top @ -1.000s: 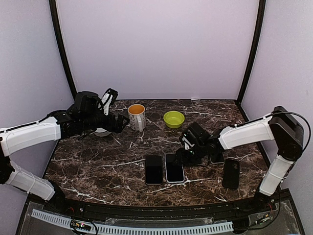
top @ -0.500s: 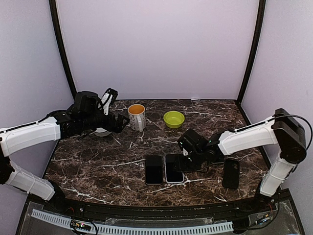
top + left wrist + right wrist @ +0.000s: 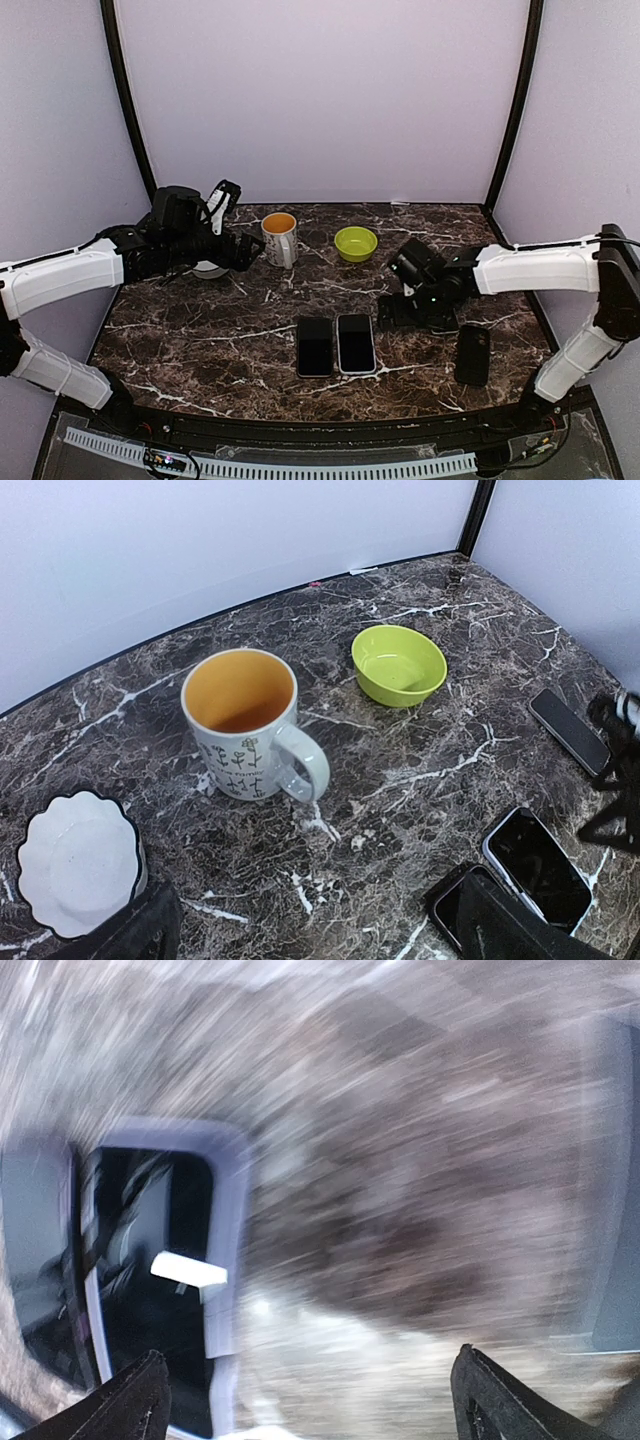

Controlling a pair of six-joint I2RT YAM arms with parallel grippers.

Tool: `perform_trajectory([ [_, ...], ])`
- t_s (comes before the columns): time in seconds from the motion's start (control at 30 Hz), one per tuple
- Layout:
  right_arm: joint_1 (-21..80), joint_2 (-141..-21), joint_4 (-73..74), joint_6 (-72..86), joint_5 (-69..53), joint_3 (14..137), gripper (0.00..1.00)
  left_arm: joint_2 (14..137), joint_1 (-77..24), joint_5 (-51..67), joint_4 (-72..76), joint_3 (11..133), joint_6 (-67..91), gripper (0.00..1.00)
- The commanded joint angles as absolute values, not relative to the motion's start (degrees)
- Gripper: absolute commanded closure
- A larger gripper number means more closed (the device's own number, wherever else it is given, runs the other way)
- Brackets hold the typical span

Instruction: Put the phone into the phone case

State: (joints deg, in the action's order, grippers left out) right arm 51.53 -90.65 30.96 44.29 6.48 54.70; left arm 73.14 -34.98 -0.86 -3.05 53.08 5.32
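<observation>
I should next move my right gripper to the black phone case at the table's front corner and close on its edge (image 3: 458, 348) facing the pale-rimmed phone.
A phone (image 3: 356, 343) lies screen up at the table's front middle, framed by its own pale rim. It also shows in the left wrist view (image 3: 535, 865) and, blurred, in the right wrist view (image 3: 150, 1260). My right gripper (image 3: 410, 316) hangs just right of it, open (image 3: 315, 1410), with nothing between its fingers. My left gripper (image 3: 240, 225) is far off at the back left, open (image 3: 320, 940) and empty, above the marble near the mug.
A black phone (image 3: 314, 346) lies against the pale-rimmed one on its left. An empty black phone case (image 3: 472, 354) lies at the front right, and a slim dark phone (image 3: 568, 730) lies by the right gripper. A mug (image 3: 279, 238), green bowl (image 3: 355, 243) and white dish (image 3: 75, 860) stand at the back.
My right gripper is open and has drawn back from the pale-rimmed phone to the right. The phone stays flat on the table. The left arm has not moved.
</observation>
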Motion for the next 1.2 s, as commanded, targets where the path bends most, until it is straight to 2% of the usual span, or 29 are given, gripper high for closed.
perform_trajectory([
  [0.0,41.98,-83.46,43.17,41.46,18.61,54.87,0.02,71.01,-34.97,-0.13,-2.02,52.11,4.7,0.01],
  [0.1,38.25,-79.93,47.31,43.16,23.62,51.95,0.02,70.62,-34.98,-0.17,-1.96,52.04,4.65,0.01],
  [0.17,36.75,-78.77,47.54,43.12,21.47,48.99,0.03,70.5,-34.98,-0.16,-1.9,51.91,4.51,0.01],
  [0.23,36.24,-78.58,46.16,43.54,17.96,45.88,0.11,70.58,-34.98,-0.17,-1.9,51.98,4.56,0.01],
  [0.33,36.21,-78.53,41.62,44.41,12.06,41.28,0.31,70.79,-34.98,0.71,-1.93,52.02,4.78,0.01],
  [0.43,36.21,-78.69,40.2,45.65,11.04,39.05,0.5,70.92,-34.98,1.61,-1.89,51.96,4.87,0.01],
  [0.5,36.21,-79.21,41.22,46.05,11.97,38.57,0.56,71.04,-34.98,1.7,-1.93,51.95,4.88,0.01],
  [0.57,36.28,-79.08,41.19,46.07,11.62,37.94,0.66,71.08,-34.94,1.74,-1.88,51.94,4.92,0.01],
  [0.67,36.29,-77.94,39.98,46.01,9.84,36.64,0.95,71.1,-34.98,1.69,-1.88,51.94,4.88,0.01],
  [0.7,36.3,-77.35,40.18,46.05,9.69,36.55,1.0,71.1,-34.98,1.68,-1.9,51.94,4.86,0.01],
  [0.97,36.26,-69.55,54.36,49.34,24.97,44.97,1.0,71.06,-34.98,2.15,-1.82,52.01,4.97,0.01],
  [1.07,36.37,-67.98,55.12,48.31,29.4,50.5,1.0,70.98,-34.98,2.18,-1.84,52.02,4.92,0.01],
  [1.17,38.73,-69.8,51.58,46.23,28.36,55.22,1.0,70.93,-34.98,2.2,-1.8,52.01,4.94,0.01],
])
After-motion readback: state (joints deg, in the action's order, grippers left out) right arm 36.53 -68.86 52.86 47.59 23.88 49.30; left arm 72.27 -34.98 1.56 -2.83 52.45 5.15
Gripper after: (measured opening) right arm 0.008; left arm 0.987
